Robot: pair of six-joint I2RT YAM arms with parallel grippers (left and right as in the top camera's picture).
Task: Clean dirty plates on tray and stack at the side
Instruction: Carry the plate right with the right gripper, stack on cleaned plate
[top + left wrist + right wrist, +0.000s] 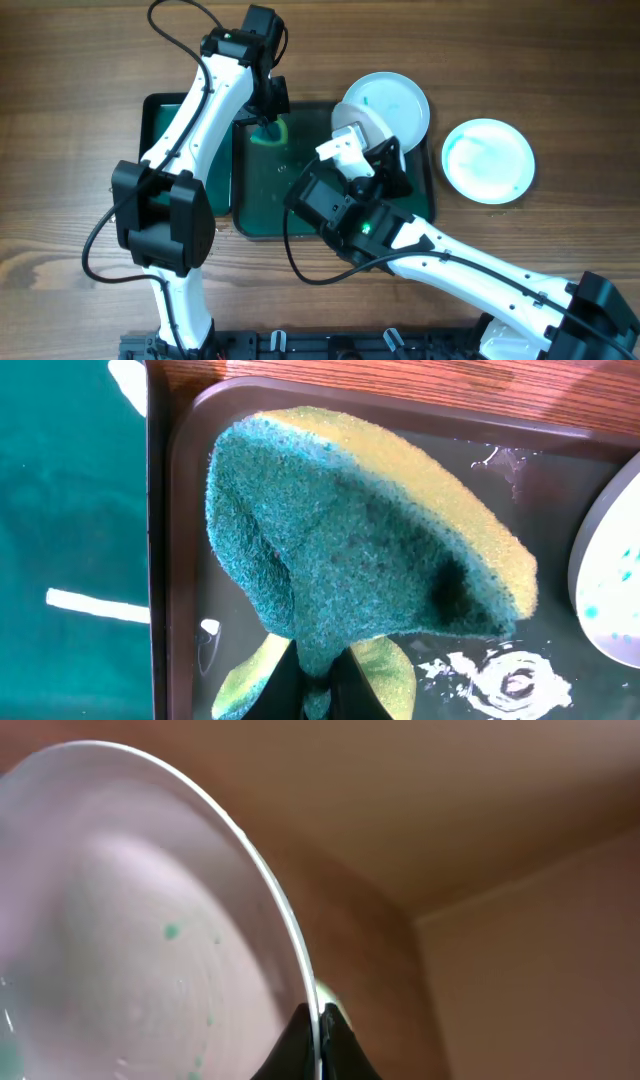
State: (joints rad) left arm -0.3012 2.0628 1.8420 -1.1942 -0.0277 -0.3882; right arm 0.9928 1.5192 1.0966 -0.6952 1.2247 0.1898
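The robot's right gripper should set the white plate down on top of the plate lying clear of the large tray [488,161].
My left gripper [266,118] [320,685] is shut on a green and yellow sponge [270,132] [350,530], folded and held over the far left corner of the large dark green tray [265,205] [560,490]. My right gripper [372,145] [320,1025] is shut on the rim of a white plate [390,105] [130,940] with small teal specks, held tilted above the tray's far right part; its edge also shows in the left wrist view [612,580]. A second plate [488,160], pale blue with a teal tint, lies on the table right of the tray. A third plate lies at the large tray's far right corner, behind the held one.
A smaller narrow dark green tray [160,115] [70,510] lies against the large tray's left side. White foam and water streaks [500,670] sit on the large tray's floor. The wooden table [80,120] surrounds both trays.
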